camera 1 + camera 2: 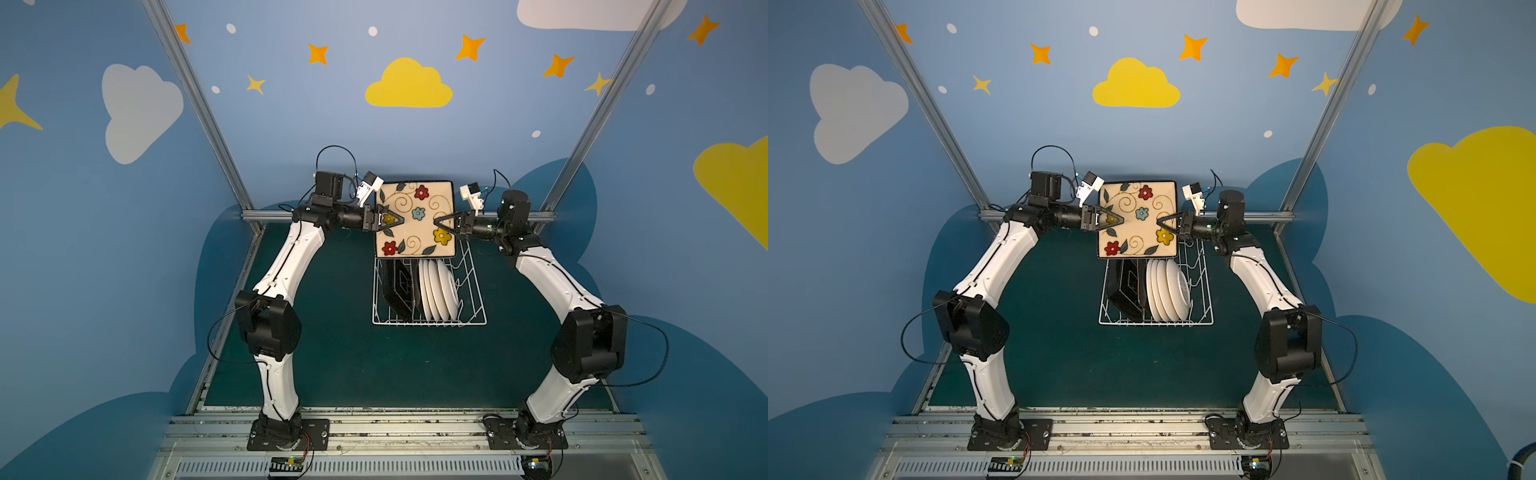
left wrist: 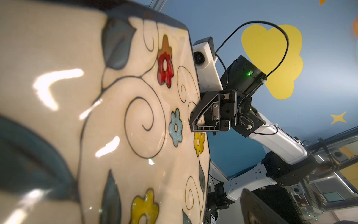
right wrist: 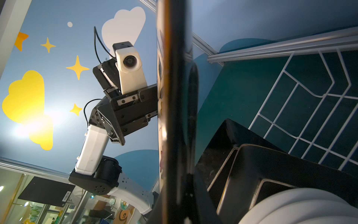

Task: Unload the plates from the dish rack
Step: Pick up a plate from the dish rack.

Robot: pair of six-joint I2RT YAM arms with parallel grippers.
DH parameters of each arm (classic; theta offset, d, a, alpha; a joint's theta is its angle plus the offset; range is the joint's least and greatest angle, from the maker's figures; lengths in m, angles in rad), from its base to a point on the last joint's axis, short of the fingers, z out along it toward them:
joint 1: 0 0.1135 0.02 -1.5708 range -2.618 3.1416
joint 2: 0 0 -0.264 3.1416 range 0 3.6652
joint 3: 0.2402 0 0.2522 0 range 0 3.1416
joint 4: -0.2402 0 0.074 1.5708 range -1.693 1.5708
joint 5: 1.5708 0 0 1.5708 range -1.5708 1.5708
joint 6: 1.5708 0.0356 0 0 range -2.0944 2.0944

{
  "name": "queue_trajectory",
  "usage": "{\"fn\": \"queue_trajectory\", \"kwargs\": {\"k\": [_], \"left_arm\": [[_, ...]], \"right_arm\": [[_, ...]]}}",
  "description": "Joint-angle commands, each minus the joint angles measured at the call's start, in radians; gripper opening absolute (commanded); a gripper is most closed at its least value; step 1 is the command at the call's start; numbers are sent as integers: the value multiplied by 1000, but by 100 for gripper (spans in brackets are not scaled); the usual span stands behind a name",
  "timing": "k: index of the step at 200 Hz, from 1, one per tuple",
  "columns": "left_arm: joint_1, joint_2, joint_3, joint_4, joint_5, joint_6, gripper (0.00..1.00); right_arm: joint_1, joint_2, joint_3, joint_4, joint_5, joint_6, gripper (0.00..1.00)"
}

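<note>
Next, my left gripper closes on the plate's edge point(image 1: 377, 237) before my right gripper opens, because my left gripper's finger is clear of the flowered plate's side.
A cream flowered plate point(image 1: 415, 218) point(image 1: 1138, 220) hangs in the air above the back of the dish rack point(image 1: 473, 307) point(image 1: 1202, 299), face toward the top views. My right gripper point(image 1: 438, 222) point(image 1: 1160, 222) is shut on its right edge, one finger on the face point(image 2: 193, 118). My left gripper point(image 1: 392, 219) point(image 1: 1113, 219) stands open, jaws straddling the plate's left edge, one finger point(image 2: 255, 205) clear of the face. In the rack stand a dark rounded-square plate point(image 1: 401, 286) point(image 3: 251, 164) and several round white plates point(image 1: 438, 291) point(image 3: 300, 205).
The rack sits mid-table on a dark green mat point(image 1: 332, 353). Aluminium posts point(image 1: 199, 104) and a back rail point(image 1: 270, 215) bound the cell. Both arm bases are bolted to the front rail point(image 1: 395, 428). Bare mat lies left, right and in front of the rack.
</note>
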Motion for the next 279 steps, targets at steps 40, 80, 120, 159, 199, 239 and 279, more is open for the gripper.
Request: {"fn": "queue_trajectory", "kwargs": {"k": [40, 80, 120, 159, 199, 239, 279], "left_arm": [[-17, 14, 16, 4, 71, -10, 91], [-18, 0, -27, 82, 82, -51, 74], [-17, -24, -95, 206, 82, -118, 57], [-16, -37, -115, 244, 70, -132, 43], [-13, -49, -144, 311, 66, -171, 28], [-6, -61, -177, 384, 57, -219, 10], [1, -67, -193, 427, 45, -253, 3]], "right_arm": [[8, -62, -23, 315, -50, 47, 0], [19, -62, -31, 355, -34, 54, 0], [30, -48, -42, 405, -26, 91, 0], [36, -38, -54, 442, -22, 112, 0], [41, -32, -56, 434, -25, 103, 0], [46, -30, -62, 426, -25, 100, 0], [46, -33, -69, 406, -19, 92, 2]]}}
